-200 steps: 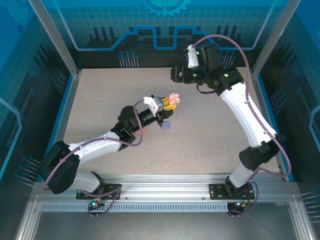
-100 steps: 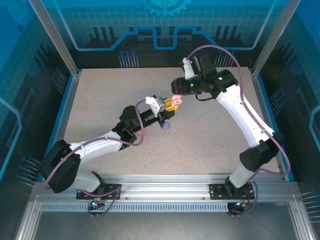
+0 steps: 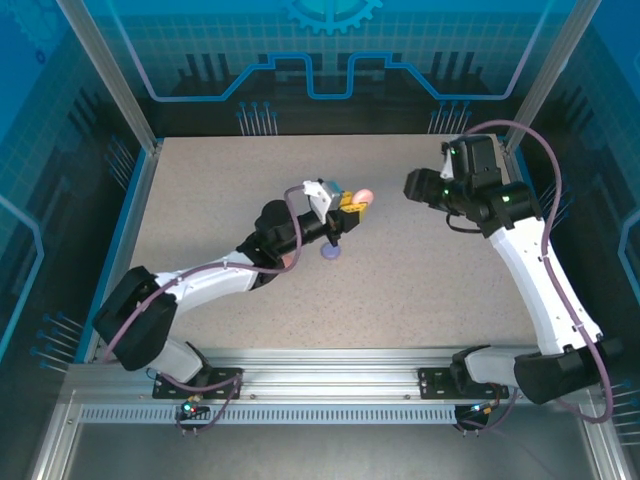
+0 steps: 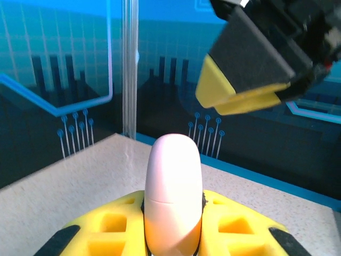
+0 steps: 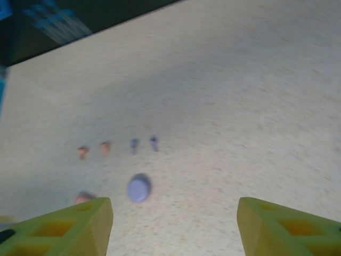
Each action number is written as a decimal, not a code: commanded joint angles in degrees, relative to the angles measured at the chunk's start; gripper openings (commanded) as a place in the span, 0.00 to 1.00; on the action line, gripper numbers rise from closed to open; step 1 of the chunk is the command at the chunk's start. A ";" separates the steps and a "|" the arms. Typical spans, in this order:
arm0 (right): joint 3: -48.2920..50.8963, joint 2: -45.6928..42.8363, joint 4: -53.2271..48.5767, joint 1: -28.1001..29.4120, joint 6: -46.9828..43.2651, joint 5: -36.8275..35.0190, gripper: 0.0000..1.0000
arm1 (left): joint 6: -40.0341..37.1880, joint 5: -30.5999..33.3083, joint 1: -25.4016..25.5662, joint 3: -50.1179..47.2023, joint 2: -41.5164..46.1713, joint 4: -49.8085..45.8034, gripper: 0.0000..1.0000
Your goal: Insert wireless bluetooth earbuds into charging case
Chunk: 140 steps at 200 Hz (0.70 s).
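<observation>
The robot's left gripper will put the pink oval charging case down on the bare table on the near side of the right gripper (image 3: 424,241).
My left gripper (image 3: 347,206) is shut on a pale pink oval charging case (image 3: 363,196), held above the table. In the left wrist view the case (image 4: 173,170) stands upright between the yellow fingers (image 4: 114,221), its seam closed. My right gripper (image 3: 413,186) hangs open to the right of it with nothing between its fingers (image 5: 69,226). The right wrist view shows a round purple case (image 5: 139,189) lying on the table. Behind it lie two purple earbuds (image 5: 135,144) and two red-orange earbuds (image 5: 82,152). The beige earbuds are out of view.
The purple case (image 3: 330,253) lies just below the left gripper. A reddish object (image 5: 82,198) peeks out beside my right gripper's left finger. The speckled table (image 3: 420,290) is walled by blue panels and metal posts (image 3: 118,90).
The right arm has swung back to the right, away from the left gripper and the pink case. The left gripper has shifted slightly right with the case.
</observation>
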<state>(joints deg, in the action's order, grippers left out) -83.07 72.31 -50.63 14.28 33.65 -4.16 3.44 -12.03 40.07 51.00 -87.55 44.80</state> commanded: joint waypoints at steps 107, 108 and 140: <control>25.73 -6.29 12.09 -10.85 11.08 -5.75 0.65 | 44.23 7.43 10.89 38.38 -39.72 -31.47 0.00; 25.83 -6.34 12.11 -10.89 11.09 -5.76 0.65 | 44.56 7.44 10.89 38.69 -40.03 -31.63 0.00; 27.10 -7.80 12.44 -13.07 10.94 -5.34 0.65 | 48.23 7.22 10.66 52.64 -49.98 -40.47 0.00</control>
<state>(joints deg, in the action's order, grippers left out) -56.82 66.17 -40.01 3.09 43.59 -8.78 45.67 -6.17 51.00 94.00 -131.66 13.58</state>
